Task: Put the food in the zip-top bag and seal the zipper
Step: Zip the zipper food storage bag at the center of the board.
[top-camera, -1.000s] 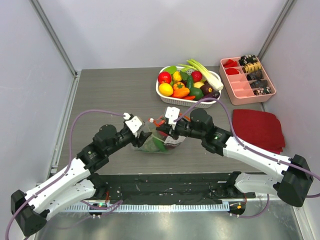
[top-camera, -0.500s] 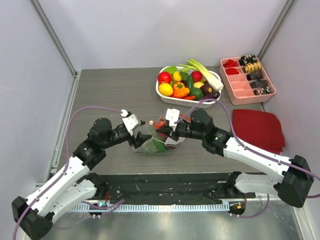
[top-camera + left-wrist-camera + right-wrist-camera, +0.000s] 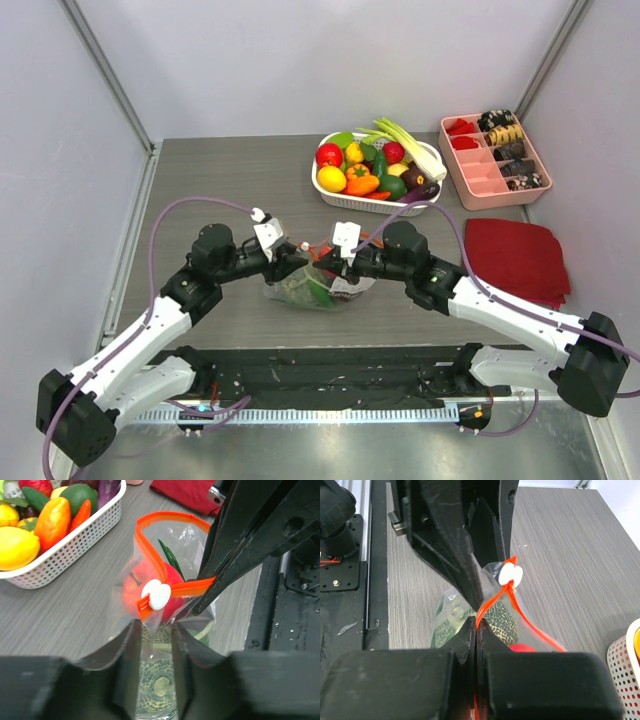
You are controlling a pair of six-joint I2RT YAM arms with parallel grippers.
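The orange zipper is pinched in my right gripper beside the white slider, so that gripper should open and take the slider itself (image 3: pixel 511 574) while my left gripper holds the zipper's end.
The zip-top bag (image 3: pixel 315 285) lies mid-table with its mouth lifted. Inside it are a netted grey-green head (image 3: pixel 160 685), a round red fruit (image 3: pixel 131 587) and a dark green piece. Its orange zipper (image 3: pixel 155 562) is partly open in a loop, with the white slider (image 3: pixel 160 595) at the near end. My right gripper (image 3: pixel 476 622) is shut on the zipper strip (image 3: pixel 492 602) just past the slider (image 3: pixel 510 574). My left gripper (image 3: pixel 154 630) is narrowly open and straddles the bag's clear edge just below the slider. In the top view both grippers, left (image 3: pixel 290 262) and right (image 3: pixel 335 262), meet at the bag.
A white basket (image 3: pixel 330 190) of more toy produce stands behind the bag and also shows in the left wrist view (image 3: pixel 65 550). A pink divided tray (image 3: pixel 480 185) is at the back right. A dark red cloth (image 3: pixel 515 258) lies at the right.
My left arm has swung forward and right, which brought its gripper up to the slider end of the bag. The right gripper has kept its hold and barely moved.
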